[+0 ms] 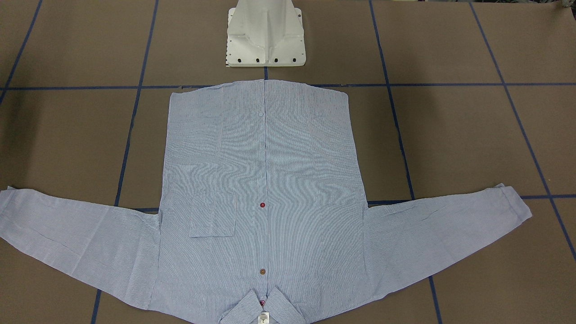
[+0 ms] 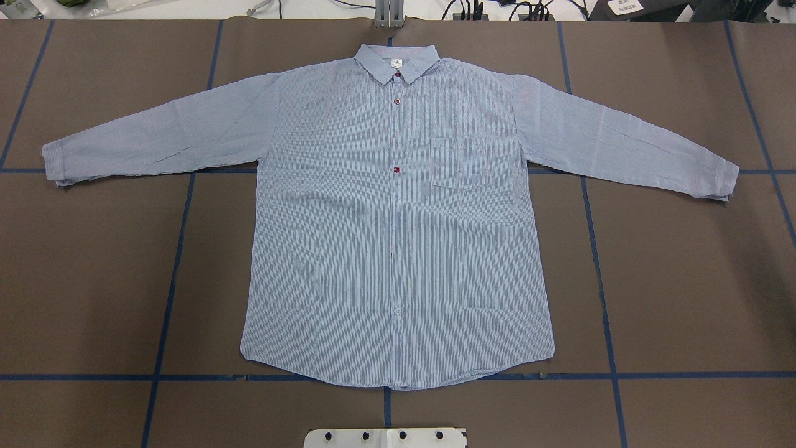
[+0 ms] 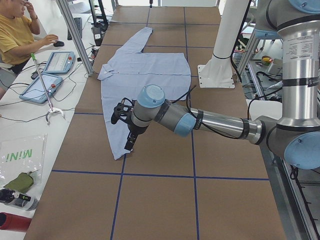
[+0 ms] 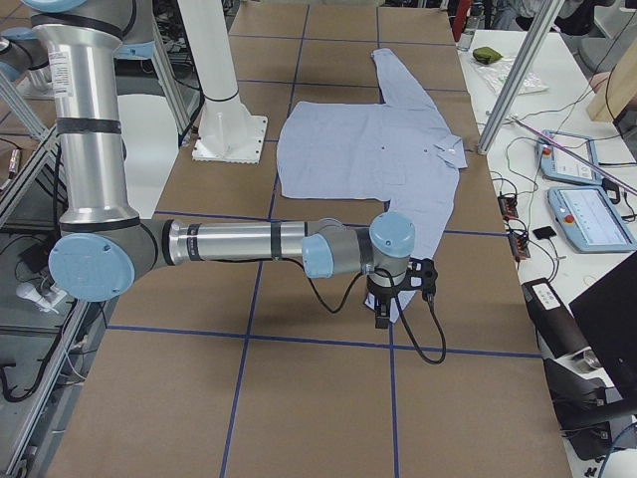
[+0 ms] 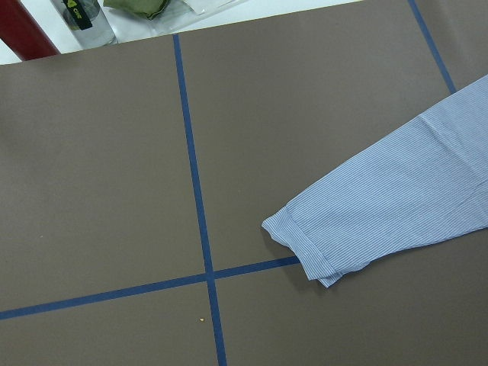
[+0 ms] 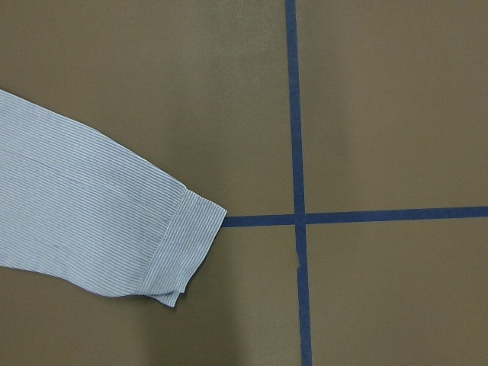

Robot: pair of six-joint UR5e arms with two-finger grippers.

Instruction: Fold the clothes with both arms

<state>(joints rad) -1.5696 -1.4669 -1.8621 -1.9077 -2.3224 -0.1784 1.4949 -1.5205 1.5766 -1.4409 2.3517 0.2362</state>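
Observation:
The cuff's corner (image 1: pixel 9 191) (image 6: pixel 164 288) nearest the white pedestal base is on the striped shirt's sleeve below it. My right gripper should close on that corner.
The light blue striped shirt (image 2: pixel 398 218) lies flat and face up on the brown table, buttoned, with both sleeves spread out; its collar is at the far side from the robot (image 1: pixel 265 180). In the exterior left view my left gripper (image 3: pixel 129 142) hangs over the near sleeve's cuff (image 3: pixel 119 152); I cannot tell if it is open. In the exterior right view my right gripper (image 4: pixel 383 305) hangs over the other cuff (image 4: pixel 398 299); I cannot tell its state either. The left wrist view shows a cuff (image 5: pixel 305 248), the right wrist view the other cuff (image 6: pixel 183 248); no fingers show in either.
The white pedestal base (image 1: pixel 265 40) stands just behind the shirt's hem. Blue tape lines (image 2: pixel 174 261) grid the table. A person (image 3: pixel 15 35) sits at a side desk with tablets (image 3: pixel 57 62). A bottle (image 5: pixel 88 19) and a red object (image 5: pixel 34 34) lie off the table's end.

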